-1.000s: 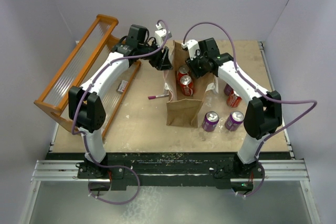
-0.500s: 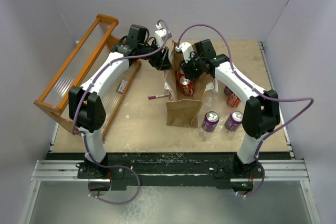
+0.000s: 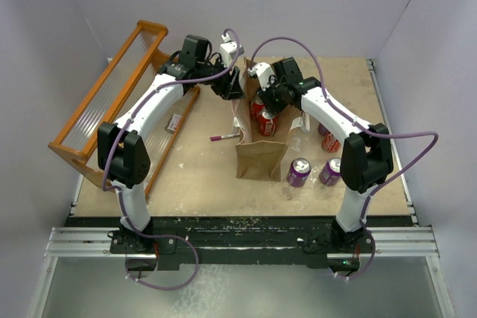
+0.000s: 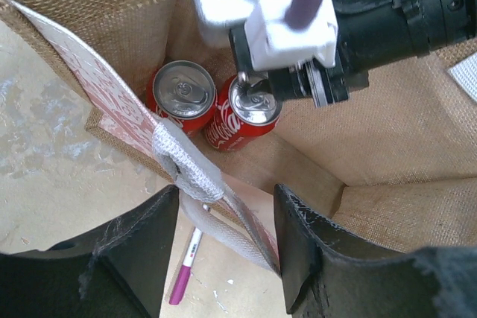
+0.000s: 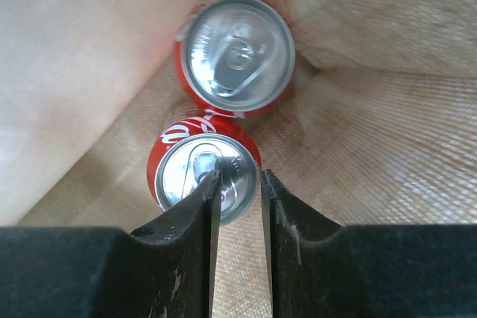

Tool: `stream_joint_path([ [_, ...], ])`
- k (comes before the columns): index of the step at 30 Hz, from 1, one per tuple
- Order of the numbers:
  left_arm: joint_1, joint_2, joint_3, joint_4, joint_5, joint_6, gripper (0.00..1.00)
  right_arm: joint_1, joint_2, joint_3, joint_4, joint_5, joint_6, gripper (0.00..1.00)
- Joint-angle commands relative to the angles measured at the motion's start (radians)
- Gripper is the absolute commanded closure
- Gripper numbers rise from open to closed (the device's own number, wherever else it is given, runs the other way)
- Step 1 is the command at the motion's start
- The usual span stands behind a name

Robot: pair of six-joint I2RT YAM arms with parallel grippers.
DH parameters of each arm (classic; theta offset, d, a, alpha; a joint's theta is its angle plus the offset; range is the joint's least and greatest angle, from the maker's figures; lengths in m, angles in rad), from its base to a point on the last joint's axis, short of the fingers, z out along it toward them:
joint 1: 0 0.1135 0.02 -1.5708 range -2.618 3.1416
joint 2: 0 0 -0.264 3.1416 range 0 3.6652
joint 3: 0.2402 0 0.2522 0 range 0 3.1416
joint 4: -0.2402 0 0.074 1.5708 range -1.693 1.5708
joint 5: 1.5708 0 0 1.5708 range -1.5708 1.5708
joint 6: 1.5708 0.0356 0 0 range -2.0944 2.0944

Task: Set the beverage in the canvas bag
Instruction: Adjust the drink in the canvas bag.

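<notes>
My nearly closed right fingers are over the nearer red can's rim; they should open wide and take the can around its red body [image 5: 230, 130].
The canvas bag [image 3: 261, 158] stands open mid-table with two red beverage cans [image 3: 267, 123] upright inside. My left gripper [image 3: 229, 86] sits at the bag's far-left rim. In the left wrist view it [image 4: 227, 199] is part open, and the white handle [image 4: 186, 165] and the bag's edge run between its fingers unclamped. My right gripper [image 3: 266, 103] reaches down into the bag. In the right wrist view it [image 5: 240, 180] is narrowly open and straddles the rim of the nearer red can [image 5: 197, 173]. The other red can [image 5: 237, 53] stands just beyond.
Right of the bag, two purple cans [image 3: 299, 171] [image 3: 332, 170] stand on the table, with a red can [image 3: 331, 141] standing behind them. A purple pen [image 3: 226, 138] lies left of the bag. An orange slatted rack [image 3: 104, 102] fills the left side.
My right gripper has moved left and down into the bag, over the red cans, and its jaws have narrowed. The left arm has stayed put.
</notes>
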Motion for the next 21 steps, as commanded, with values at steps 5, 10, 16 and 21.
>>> stream_joint_path([
  [5,-0.006,-0.024,0.017,0.016,0.013,0.02,0.43,-0.039,-0.015,0.037,-0.055,0.083,0.018,0.71],
  [10,-0.006,-0.029,0.013,0.017,0.013,0.019,0.43,-0.039,-0.02,0.066,-0.066,0.022,0.018,0.68],
  [16,-0.005,-0.044,0.0,0.017,0.012,0.024,0.43,-0.03,-0.046,0.069,-0.046,-0.087,0.013,0.61],
  [21,-0.005,-0.061,-0.019,0.02,0.013,0.022,0.43,-0.03,-0.07,0.084,-0.045,-0.163,0.023,0.5],
])
